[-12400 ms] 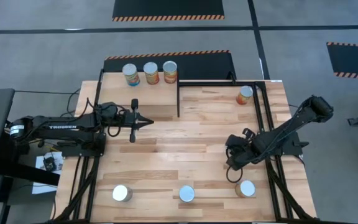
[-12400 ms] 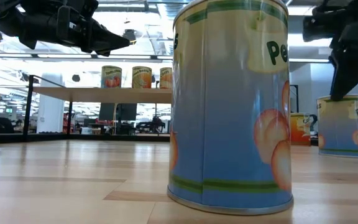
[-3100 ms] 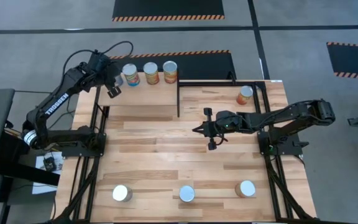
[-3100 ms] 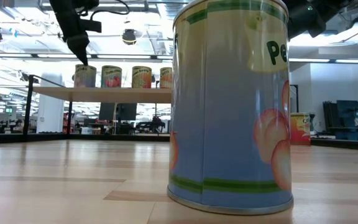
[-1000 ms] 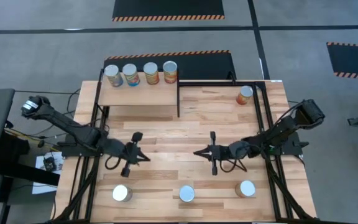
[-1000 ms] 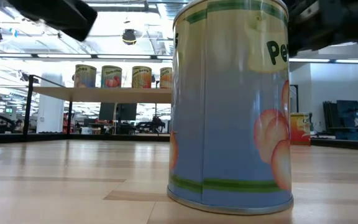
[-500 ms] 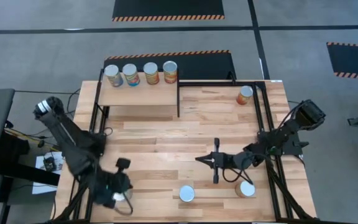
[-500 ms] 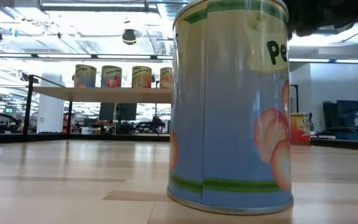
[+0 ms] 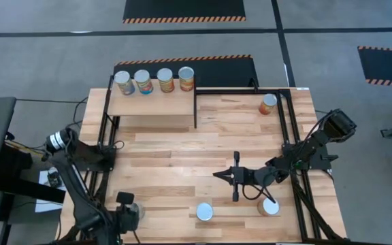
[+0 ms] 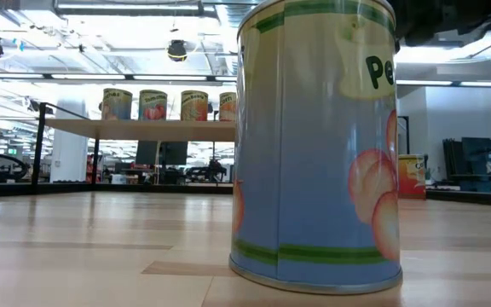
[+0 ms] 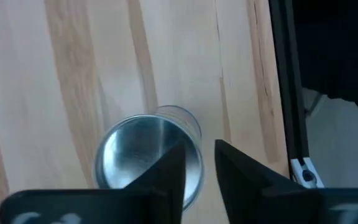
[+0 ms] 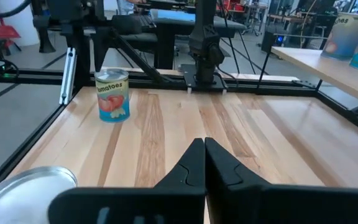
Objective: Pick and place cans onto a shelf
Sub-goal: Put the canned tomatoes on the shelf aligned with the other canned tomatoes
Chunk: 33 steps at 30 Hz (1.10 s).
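Observation:
Next, I pinch the can's rim [image 11: 199, 152] with my left gripper before lifting it to the shelf, since the can's wide top is off to one side of that gripper's fingers.
Four cans [image 9: 154, 80] stand in a row on the shelf [image 9: 152, 103] at the far left. One orange can [image 9: 268, 103] stands on the table at the far right. Two silver-topped cans [image 9: 203, 211] [image 9: 269, 206] stand by the near edge. My left gripper [image 9: 128, 212] points down over a third near-edge can [image 11: 143, 160], mostly hiding it in the high view. Its fingers [image 11: 199, 167] are open, and the can lies under one finger, off to the side of the gap. My right gripper [image 9: 218, 175] is shut, level, near the table's middle, holding nothing.
The black frame rails [image 9: 107, 129] run along both table sides, and one rail [image 11: 284, 93] lies close beside the left gripper's can. In the low view the blue peach can [image 10: 318, 145] fills the foreground. Bare planks [image 9: 175, 156] lie between the arms.
My left gripper has swung from the table's middle left toward the near edge and tipped from level to pointing down, ending over the near-left can. My right gripper has risen, moved slightly toward the near edge and is shut. The same four cans still stand on the shelf.

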Available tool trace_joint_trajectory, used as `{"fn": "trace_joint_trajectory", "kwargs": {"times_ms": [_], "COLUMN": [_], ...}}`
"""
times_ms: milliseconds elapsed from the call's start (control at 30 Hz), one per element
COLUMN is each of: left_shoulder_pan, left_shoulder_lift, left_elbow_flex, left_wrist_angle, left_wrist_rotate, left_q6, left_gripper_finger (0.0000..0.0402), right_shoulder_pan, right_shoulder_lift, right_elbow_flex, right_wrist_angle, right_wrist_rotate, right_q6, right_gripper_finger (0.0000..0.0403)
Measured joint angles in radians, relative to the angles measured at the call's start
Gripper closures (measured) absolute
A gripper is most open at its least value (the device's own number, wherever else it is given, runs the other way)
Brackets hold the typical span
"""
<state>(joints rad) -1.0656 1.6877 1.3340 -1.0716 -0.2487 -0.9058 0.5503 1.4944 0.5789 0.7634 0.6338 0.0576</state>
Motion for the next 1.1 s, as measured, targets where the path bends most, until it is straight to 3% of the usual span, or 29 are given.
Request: {"fn": "trace_joint_trajectory", "kwargs": {"times_ms": [167, 333, 733, 867, 1100], "left_shoulder_pan": [0.003, 0.02, 0.024, 0.024, 0.066], "left_shoulder_lift": [0.01, 0.01, 0.056, 0.056, -0.029], "left_elbow_flex": [0.001, 0.001, 0.002, 0.002, -0.003], "left_wrist_angle": [-0.018, -0.048, -0.026, -0.034, -0.037], "left_wrist_rotate": [0.001, 0.0, -0.001, -0.015, -0.059], "left_q6": [-0.008, -0.06, -0.068, -0.053, -0.031], "left_gripper_finger": [0.0283, 0.0277, 0.0333, 0.0378, 0.0401], "right_shoulder_pan": [0.0, -0.001, -0.001, -0.003, -0.009], "right_shoulder_lift": [0.0, 0.0, 0.0, 0.0, 0.0], "right_elbow_flex": [0.0, 0.0, 0.0, 0.0, 0.0], "right_wrist_angle": [-0.003, -0.002, -0.001, -0.001, 0.0], "right_wrist_rotate": [0.0, 0.0, 0.0, 0.0, 0.0], "right_q6": [-0.002, -0.01, -0.035, -0.043, -0.047], "right_gripper_finger": [0.0392, 0.0392, 0.0392, 0.0392, 0.0392]}}
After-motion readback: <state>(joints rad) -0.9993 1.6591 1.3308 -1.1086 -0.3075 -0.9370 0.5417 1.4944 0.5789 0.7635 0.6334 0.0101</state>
